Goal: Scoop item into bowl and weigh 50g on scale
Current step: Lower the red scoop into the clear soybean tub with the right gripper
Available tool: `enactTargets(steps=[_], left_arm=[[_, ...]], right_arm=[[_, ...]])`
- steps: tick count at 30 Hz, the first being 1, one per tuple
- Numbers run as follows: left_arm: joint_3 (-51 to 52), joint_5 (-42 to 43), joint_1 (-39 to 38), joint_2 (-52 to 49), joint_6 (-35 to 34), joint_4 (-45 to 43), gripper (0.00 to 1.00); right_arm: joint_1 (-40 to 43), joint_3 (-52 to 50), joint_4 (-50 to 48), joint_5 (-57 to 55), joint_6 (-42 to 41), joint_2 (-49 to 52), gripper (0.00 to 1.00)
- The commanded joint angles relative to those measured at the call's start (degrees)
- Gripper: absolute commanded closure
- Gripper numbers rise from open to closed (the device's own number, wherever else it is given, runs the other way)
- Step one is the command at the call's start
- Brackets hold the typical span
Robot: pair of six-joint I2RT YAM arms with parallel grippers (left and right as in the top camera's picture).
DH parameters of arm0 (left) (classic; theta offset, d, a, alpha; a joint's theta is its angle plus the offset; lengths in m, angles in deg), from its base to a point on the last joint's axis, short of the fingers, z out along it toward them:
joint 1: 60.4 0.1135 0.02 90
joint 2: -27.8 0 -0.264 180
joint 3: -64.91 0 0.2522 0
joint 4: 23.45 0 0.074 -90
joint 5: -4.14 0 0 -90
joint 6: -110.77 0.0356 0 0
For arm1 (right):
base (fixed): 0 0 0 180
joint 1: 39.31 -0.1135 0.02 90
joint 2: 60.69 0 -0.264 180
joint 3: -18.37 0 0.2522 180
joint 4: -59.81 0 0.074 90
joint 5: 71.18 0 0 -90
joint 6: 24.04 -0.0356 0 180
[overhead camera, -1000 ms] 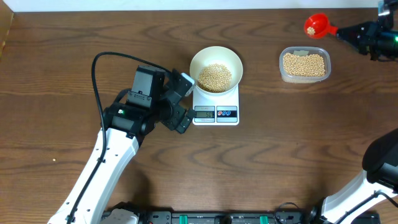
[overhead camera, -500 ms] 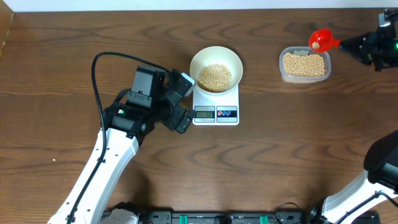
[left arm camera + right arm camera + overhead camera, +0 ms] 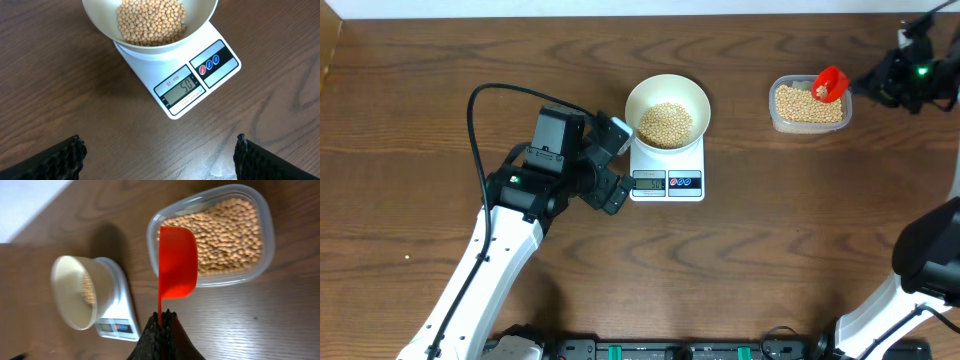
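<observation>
My right gripper is going to let go of the red scoop on the beans in the clear tub (image 3: pixel 824 108) (image 3: pixel 227 242), toward the end of the tub that is away from the scale.
The white bowl (image 3: pixel 666 103) holds a heap of tan beans (image 3: pixel 665 123) and stands on the white scale (image 3: pixel 667 176). In the left wrist view the scale's display (image 3: pixel 183 85) reads 50 below the bowl (image 3: pixel 150 37). My left gripper (image 3: pixel 611 165) is open and empty just left of the scale; its fingertips (image 3: pixel 159 155) frame bare table. My right gripper (image 3: pixel 163 319) is shut on the handle of a red scoop (image 3: pixel 176 262), tilted over the clear tub of beans (image 3: pixel 227 230). The scoop (image 3: pixel 829 84) hangs over the tub's right end (image 3: pixel 808 104), a few beans in it.
The bowl and scale also show in the right wrist view (image 3: pixel 80 292), left of the tub. A pale strip runs along the table's far edge (image 3: pixel 620 8). My left arm (image 3: pixel 505 230) lies across the table's front left.
My right gripper has carried the red scoop down and left, from beyond the tub's far right corner to over the tub, and tilted it. The left arm, bowl and scale have not moved.
</observation>
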Motion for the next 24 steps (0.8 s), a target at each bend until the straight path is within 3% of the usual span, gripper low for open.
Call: enactTargets(steps=[1,24], left_arm=[[-0.3,0.9,0.0,-0.4,0.9,0.2,0.04],[-0.3,0.9,0.0,-0.4,0.9,0.2,0.04]], right_arm=[[-2.9,0.4,-0.2,-9.2,0.8,-1.0,0.99],[-24.5,0.4,-1.2,-50.4,6.4,-1.0,0.99]])
